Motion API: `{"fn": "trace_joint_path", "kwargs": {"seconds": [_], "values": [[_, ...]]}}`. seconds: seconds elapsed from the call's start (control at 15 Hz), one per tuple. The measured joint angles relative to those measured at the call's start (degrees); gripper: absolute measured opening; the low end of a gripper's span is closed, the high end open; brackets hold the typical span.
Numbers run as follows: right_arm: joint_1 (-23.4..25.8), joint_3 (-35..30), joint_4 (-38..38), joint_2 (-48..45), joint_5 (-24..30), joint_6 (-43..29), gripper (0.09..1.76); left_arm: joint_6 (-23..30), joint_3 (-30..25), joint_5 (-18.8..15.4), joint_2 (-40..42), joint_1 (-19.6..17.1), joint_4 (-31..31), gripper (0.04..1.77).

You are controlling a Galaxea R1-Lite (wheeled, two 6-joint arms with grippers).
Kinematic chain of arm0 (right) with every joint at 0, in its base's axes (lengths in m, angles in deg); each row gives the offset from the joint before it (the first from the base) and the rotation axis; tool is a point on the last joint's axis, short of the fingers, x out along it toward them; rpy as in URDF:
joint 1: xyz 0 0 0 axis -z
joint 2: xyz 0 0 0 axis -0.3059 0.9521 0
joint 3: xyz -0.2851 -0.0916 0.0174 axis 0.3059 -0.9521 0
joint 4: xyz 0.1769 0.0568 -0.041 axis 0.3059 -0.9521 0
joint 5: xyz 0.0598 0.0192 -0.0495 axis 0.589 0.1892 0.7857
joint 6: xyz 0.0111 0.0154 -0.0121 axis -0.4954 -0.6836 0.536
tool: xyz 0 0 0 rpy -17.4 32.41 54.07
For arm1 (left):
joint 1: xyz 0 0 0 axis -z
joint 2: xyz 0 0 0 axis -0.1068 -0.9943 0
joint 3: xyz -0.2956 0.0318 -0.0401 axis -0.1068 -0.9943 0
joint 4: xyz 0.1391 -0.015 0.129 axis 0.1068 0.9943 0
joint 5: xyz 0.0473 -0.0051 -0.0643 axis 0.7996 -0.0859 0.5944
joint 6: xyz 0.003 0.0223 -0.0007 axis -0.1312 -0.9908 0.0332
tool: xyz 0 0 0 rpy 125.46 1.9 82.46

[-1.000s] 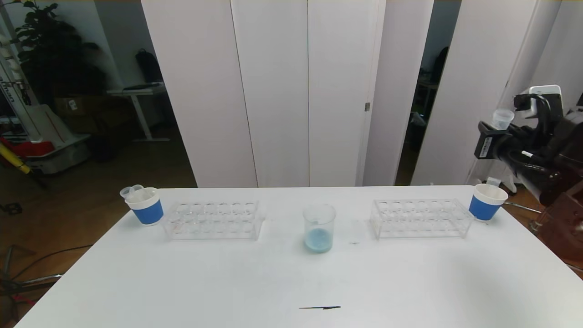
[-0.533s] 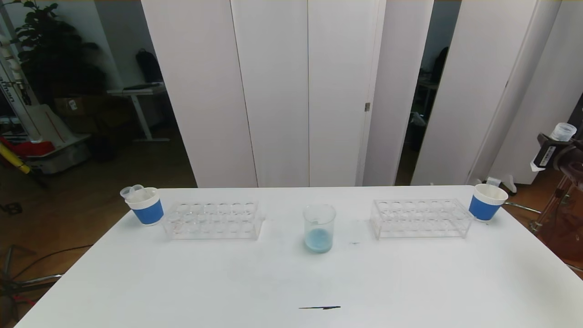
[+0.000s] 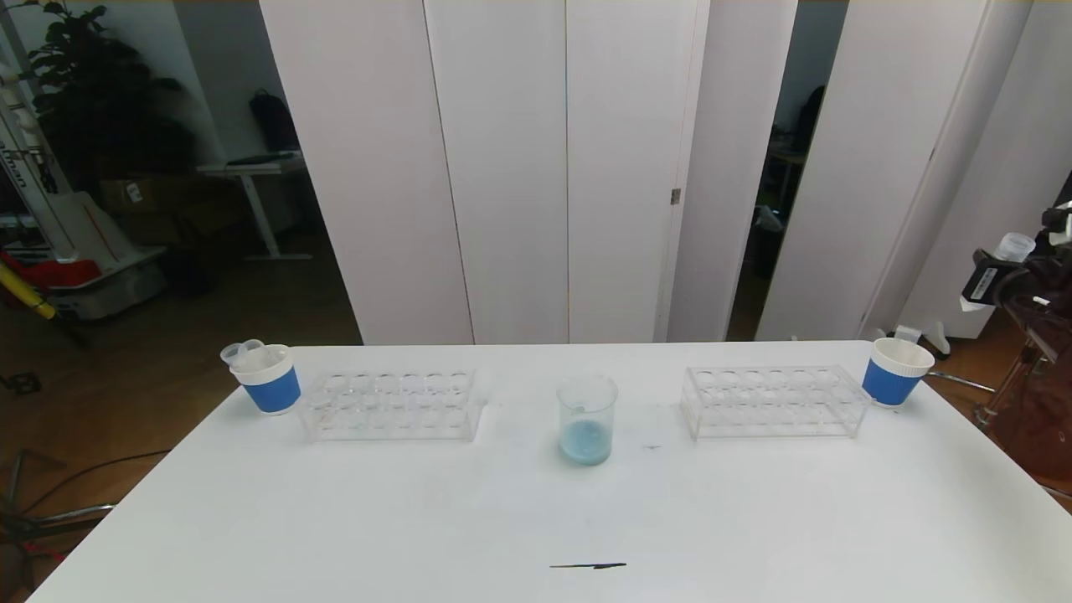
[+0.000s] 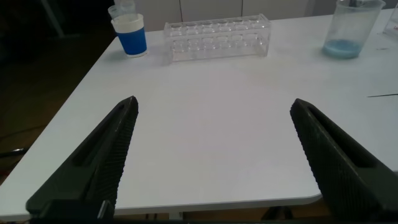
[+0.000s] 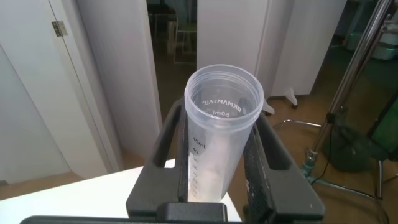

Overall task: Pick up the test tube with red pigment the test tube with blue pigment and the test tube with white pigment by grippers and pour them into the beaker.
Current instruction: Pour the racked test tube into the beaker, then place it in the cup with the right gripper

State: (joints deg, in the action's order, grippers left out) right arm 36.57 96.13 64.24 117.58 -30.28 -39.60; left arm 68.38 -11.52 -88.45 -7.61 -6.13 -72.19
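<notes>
Next, I let go of the clear test tube with my right gripper inside the blue-banded white cup (image 3: 892, 348) nearest that gripper.
My right gripper (image 3: 997, 272) hangs off the table's far right edge, above and beyond the right cup, shut on a clear graduated test tube (image 5: 221, 134) held mouth up. A whitish film coats its inside, so I take it for the test tube with white pigment (image 3: 1014, 246). The beaker (image 3: 587, 419) stands mid-table holding pale blue liquid, and it also shows in the left wrist view (image 4: 352, 28). My left gripper (image 4: 214, 102) is open and empty over the table's near left part. No tube with red or blue pigment is in view.
Two clear empty racks flank the beaker, one left (image 3: 392, 404) and one right (image 3: 772, 400). A blue-banded white cup (image 3: 270, 381) at the far left holds empty clear tubes. Its twin (image 3: 894, 371) stands at the far right. A dark streak (image 3: 588, 566) marks the front of the table.
My right gripper swung rightward with the tube, away from over the right cup to the picture's edge, then settled slightly lower. The left gripper stayed open.
</notes>
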Motion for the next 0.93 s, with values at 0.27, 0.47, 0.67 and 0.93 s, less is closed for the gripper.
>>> {"fn": "trace_joint_path", "kwargs": {"seconds": [0.27, 0.47, 0.67, 0.93], "values": [[-1.38, 2.58, 0.06, 6.40, -0.05, -0.26, 0.58, -0.01, 0.00, -0.02, 0.00, 0.00, 0.00, 1.75], [-2.15, 3.33, 0.06, 9.33, -0.13, -0.26, 0.58, 0.00, 0.00, -0.02, 0.00, 0.00, -0.01, 1.75], [-2.78, 3.19, 0.06, 10.97, -0.27, -0.28, 0.58, 0.00, 0.00, -0.02, 0.00, 0.02, 0.00, 1.75], [-3.06, 2.85, 0.09, 12.07, -0.38, -0.04, 0.58, 0.00, 0.00, -0.04, 0.00, 0.00, 0.00, 1.75]]}}
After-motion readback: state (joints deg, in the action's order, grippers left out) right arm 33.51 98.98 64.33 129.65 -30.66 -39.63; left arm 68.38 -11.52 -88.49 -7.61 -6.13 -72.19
